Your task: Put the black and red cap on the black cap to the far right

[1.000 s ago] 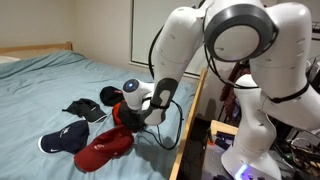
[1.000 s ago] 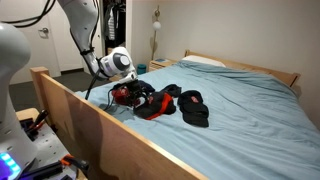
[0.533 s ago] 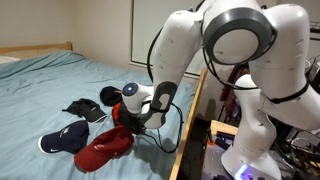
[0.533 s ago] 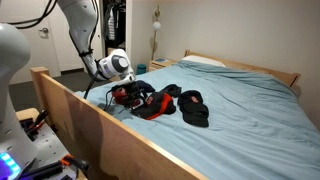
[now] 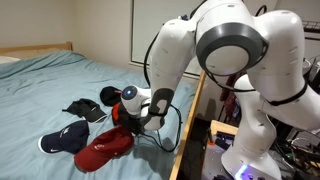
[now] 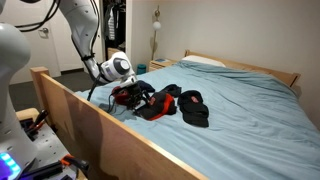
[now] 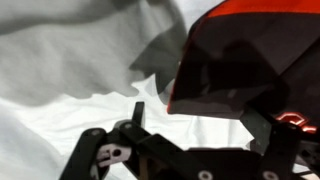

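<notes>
The edge of the black and red cap only reaches the ends of my open gripper's fingers, so I need to move in and pinch the cap's corner (image 7: 180, 100) before I lift it.
The black and red cap (image 7: 245, 55) fills the upper right of the wrist view, its red trim and outside facing the camera. It lies by the bed's near edge in both exterior views (image 5: 122, 118) (image 6: 133, 97). My gripper (image 7: 204, 118) is open, its jaws wide apart. The right finger (image 7: 272, 128) overlaps the cap's edge and the left finger (image 7: 138, 112) stands over bare sheet. The gripper sits low over the cap in both exterior views (image 5: 128, 110) (image 6: 124, 90). The black cap (image 5: 110, 96) (image 6: 171, 90) with a red logo lies just beyond it.
An all-red cap (image 5: 102, 150) (image 6: 156, 108), a navy blue cap (image 5: 64, 137) (image 6: 196, 117) and a black cap with pale patches (image 5: 85, 110) (image 6: 190, 98) lie close by on the pale blue bedsheet (image 5: 60, 80). The wooden bed frame (image 6: 90, 125) borders the near edge.
The gripper has sunk slightly toward the black and red cap and the arm has shifted a little. The caps have not moved.
</notes>
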